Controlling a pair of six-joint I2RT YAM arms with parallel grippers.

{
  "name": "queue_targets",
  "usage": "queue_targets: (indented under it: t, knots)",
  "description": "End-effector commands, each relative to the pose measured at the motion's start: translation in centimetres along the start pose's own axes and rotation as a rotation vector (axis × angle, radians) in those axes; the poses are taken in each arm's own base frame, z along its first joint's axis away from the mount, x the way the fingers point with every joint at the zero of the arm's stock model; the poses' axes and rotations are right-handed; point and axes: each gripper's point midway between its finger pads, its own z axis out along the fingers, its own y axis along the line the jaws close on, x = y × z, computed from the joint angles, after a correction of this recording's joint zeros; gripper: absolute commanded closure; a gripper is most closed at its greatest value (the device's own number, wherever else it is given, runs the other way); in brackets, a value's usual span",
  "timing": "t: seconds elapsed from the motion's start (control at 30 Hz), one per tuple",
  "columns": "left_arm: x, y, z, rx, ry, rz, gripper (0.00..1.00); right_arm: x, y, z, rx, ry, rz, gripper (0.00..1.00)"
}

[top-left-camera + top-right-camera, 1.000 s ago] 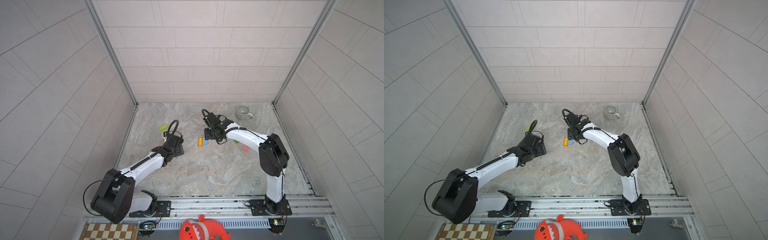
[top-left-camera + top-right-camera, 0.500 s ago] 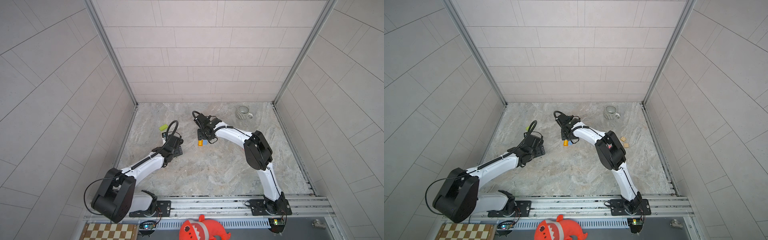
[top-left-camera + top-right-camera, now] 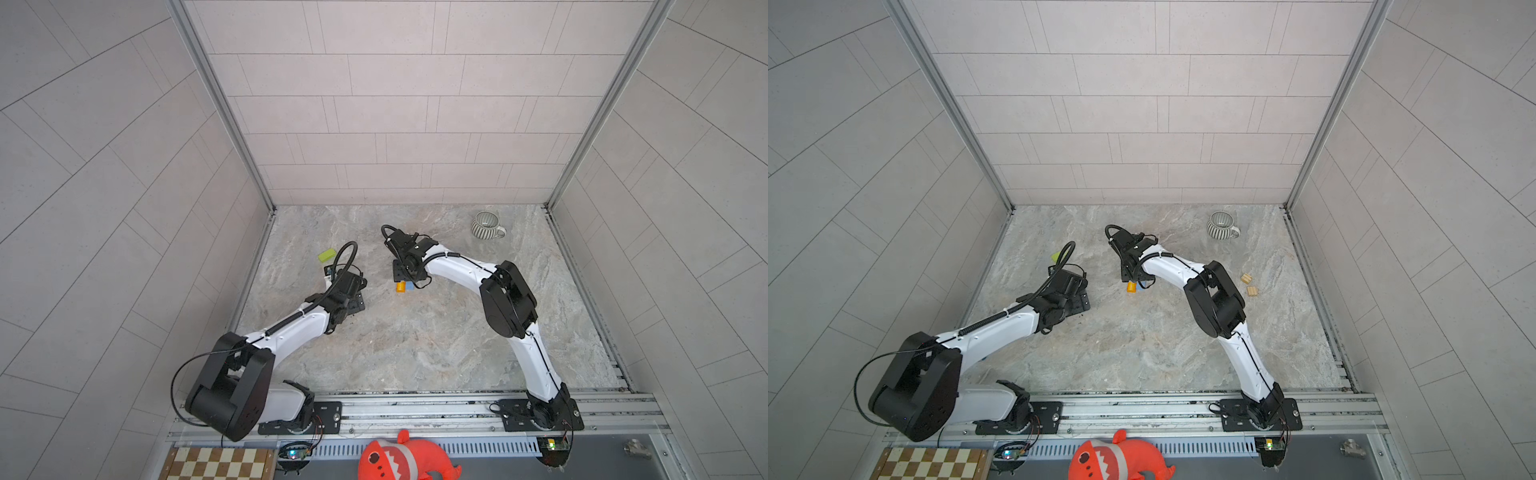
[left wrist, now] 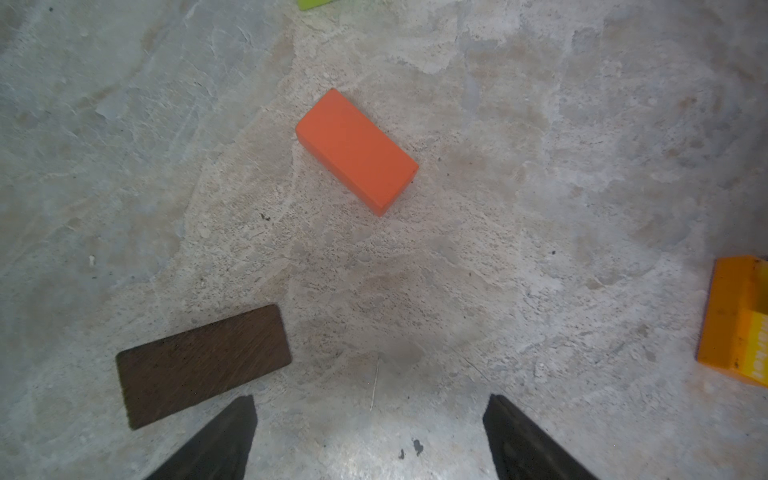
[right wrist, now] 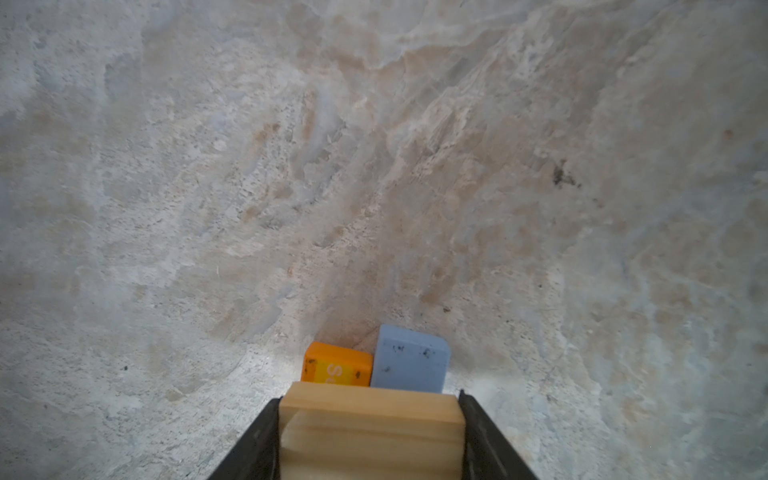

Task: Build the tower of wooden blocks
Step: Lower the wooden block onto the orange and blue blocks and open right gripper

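Observation:
Next, my right gripper sets the tan wood block down across the lettered orange block and the blue block (image 3: 406, 276) (image 5: 369, 401).
My right gripper (image 5: 369, 400) is shut on a tan wood block (image 5: 370, 432) and holds it just above a lettered orange block (image 5: 336, 368) and a blue block (image 5: 409, 359), which lie side by side. Both top views show that pair, the orange block (image 3: 400, 286) (image 3: 1131, 287) under the right gripper (image 3: 405, 272). My left gripper (image 4: 370, 399) is open over bare floor. Ahead of it lie an orange block (image 4: 356, 151) and a flat dark brown block (image 4: 203, 365). A green block (image 3: 327, 255) lies at the far left. Two tan blocks (image 3: 1246, 278) sit behind the right arm.
A grey-and-white striped mug (image 3: 486, 225) stands in the back right corner. Tiled walls close in three sides of the marble floor (image 3: 415, 353). Along the front runs a metal rail (image 3: 415, 409), with a red plush shark (image 3: 405, 459) and a chessboard (image 3: 220, 463) beyond it.
The right arm has swung left with the tan block, from beside the orange and blue blocks to above them, its elbow folding inward. The left arm has not moved.

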Motion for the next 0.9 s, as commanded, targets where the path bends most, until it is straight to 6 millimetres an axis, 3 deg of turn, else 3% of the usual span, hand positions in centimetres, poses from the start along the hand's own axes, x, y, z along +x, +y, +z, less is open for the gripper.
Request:
queue_targets:
  t: [0.0, 0.87]
  knots:
    - [-0.6, 0.26, -0.25, -0.016, -0.007, -0.004, 0.08, 0.44, 0.11, 0.54, 0.025, 0.006, 0.011, 0.61]
    - [-0.91, 0.45, -0.6, -0.017, -0.019, -0.002, 0.08, -0.19, 0.08, 1.13, 0.048, 0.004, 0.016, 0.54]
